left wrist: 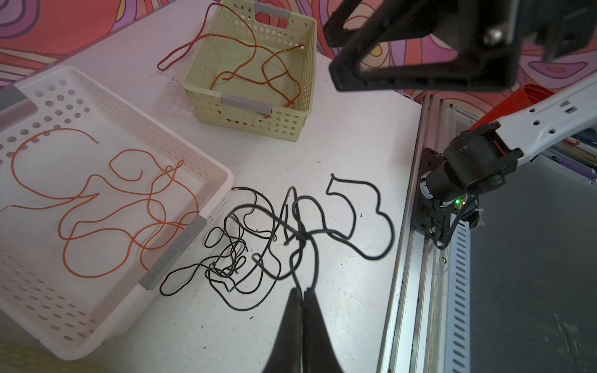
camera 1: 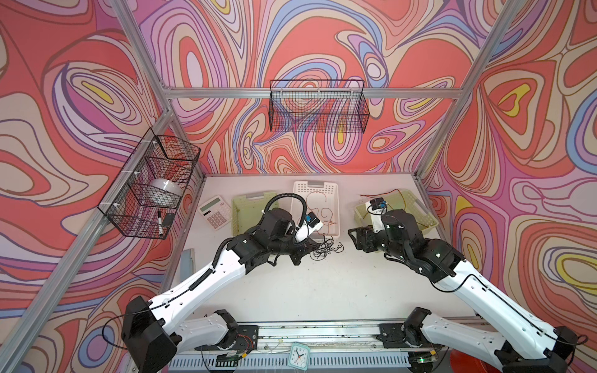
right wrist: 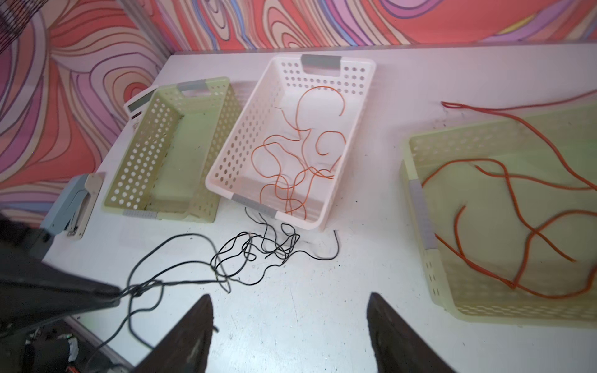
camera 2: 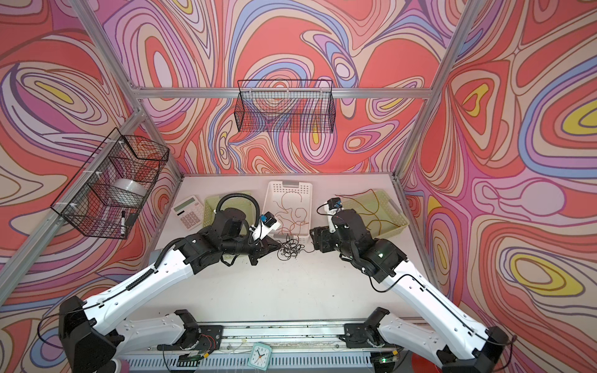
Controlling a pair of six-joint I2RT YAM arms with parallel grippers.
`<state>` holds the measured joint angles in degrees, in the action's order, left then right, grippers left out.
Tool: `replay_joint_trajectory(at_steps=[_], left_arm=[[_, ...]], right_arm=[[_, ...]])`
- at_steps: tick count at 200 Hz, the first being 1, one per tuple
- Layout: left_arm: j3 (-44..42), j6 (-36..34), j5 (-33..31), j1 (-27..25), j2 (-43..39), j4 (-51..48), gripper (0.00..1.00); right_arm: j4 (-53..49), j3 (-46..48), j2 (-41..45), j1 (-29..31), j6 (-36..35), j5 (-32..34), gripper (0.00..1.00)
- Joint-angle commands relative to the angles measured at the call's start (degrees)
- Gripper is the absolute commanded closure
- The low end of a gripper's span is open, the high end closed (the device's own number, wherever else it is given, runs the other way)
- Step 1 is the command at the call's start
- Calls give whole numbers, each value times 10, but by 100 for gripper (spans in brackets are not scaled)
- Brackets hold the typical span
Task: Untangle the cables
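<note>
The black cables' hanging strand (camera 1: 318, 248) (right wrist: 130, 315) is just below my left gripper's fingers. My right gripper goes there next and closes on it.
A tangle of black cables (camera 1: 324, 248) (camera 2: 290, 248) (left wrist: 258, 245) (right wrist: 252, 252) lies on the white table in front of the white basket (camera 1: 315, 184) (left wrist: 210, 161). My left gripper (left wrist: 303, 292) (camera 1: 311, 248) is shut on a black strand at the tangle's near side. My right gripper (right wrist: 289, 298) (camera 1: 352, 238) hangs open above bare table to the right of the tangle, with nothing between its fingers. Orange cables (left wrist: 113, 200) (right wrist: 300, 161) lie loose in the white basket. Red-brown cables (left wrist: 258, 64) (right wrist: 504, 210) lie in the pale green basket (camera 1: 423, 216) at the right, one looping over its rim.
An empty pale green basket (camera 1: 240, 210) (right wrist: 135, 155) stands left of the white one, with a calculator (camera 1: 214, 211) beyond it. A stapler (right wrist: 74, 206) lies near the table's left edge. Black wire baskets (camera 1: 318, 106) (camera 1: 148, 184) hang on the back and left walls.
</note>
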<state>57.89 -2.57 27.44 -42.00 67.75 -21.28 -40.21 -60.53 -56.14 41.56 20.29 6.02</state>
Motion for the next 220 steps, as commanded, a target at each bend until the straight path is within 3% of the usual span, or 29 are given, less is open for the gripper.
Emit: replay_joint_trajectory(at_steps=[1, 21, 61, 155, 214, 220], left_arm=[[-9, 37, 12, -1, -11, 25, 100], [-12, 46, 5, -4, -10, 30, 100], [-5, 48, -11, -8, -3, 23, 100], [32, 43, -13, -11, 20, 4, 100], [32, 43, -19, -11, 13, -7, 100], [31, 41, -20, -11, 12, -11, 100]], right_arm=[[23, -9, -9, 58, -64, -23, 24], [52, -6, -14, 91, -85, -30, 30], [130, 28, 19, 96, -92, -56, 38], [85, 9, -68, 99, -91, -68, 55], [72, 19, -53, 99, -62, 22, 99], [76, 22, -44, 99, -59, 34, 100]])
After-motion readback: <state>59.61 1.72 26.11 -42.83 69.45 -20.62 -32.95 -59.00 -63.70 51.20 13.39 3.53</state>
